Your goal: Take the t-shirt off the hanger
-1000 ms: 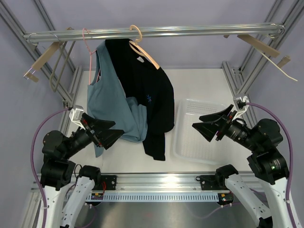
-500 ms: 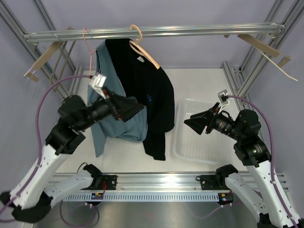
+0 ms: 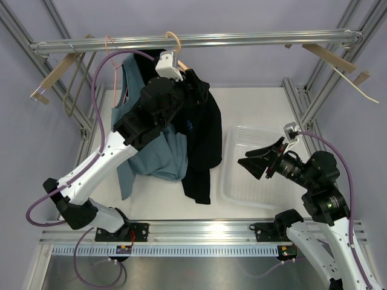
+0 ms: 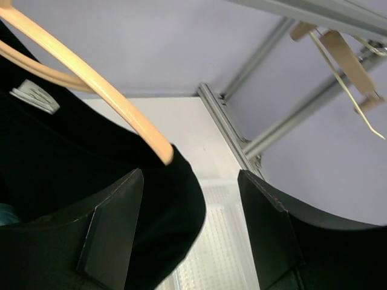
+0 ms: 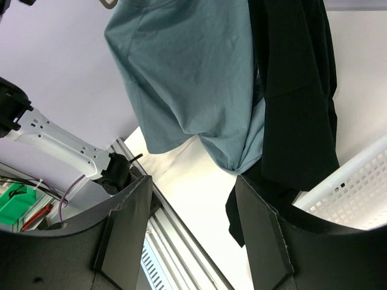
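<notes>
I will next move my right gripper to the black t-shirt's bottom end (image 3: 205,184) (image 5: 279,188), on the side toward the white basket, and close it there.
A black t-shirt (image 3: 202,130) hangs on a wooden hanger (image 3: 175,45) hooked on the top rail (image 3: 254,39). My left gripper (image 3: 196,90) is raised high against the shirt's right shoulder. In the left wrist view it (image 4: 190,181) is open and empty, with the hanger's arm end (image 4: 151,142) and the black shoulder (image 4: 72,163) just ahead of the left finger. My right gripper (image 3: 251,160) is open and empty, above the white basket and to the right of the shirt. In the right wrist view it (image 5: 193,181) faces the shirt's lower part (image 5: 296,90).
A teal shirt (image 3: 154,151) on a pink hanger (image 3: 110,51) hangs just left of the black one, touching it. A white basket (image 3: 242,136) lies on the table at right. Spare wooden hangers (image 3: 329,57) hang at both ends of the rail. Frame posts stand at the sides.
My left arm has swung up from low on the left to the black shirt's shoulder by the hanger. My right gripper has shifted slightly and stays open.
</notes>
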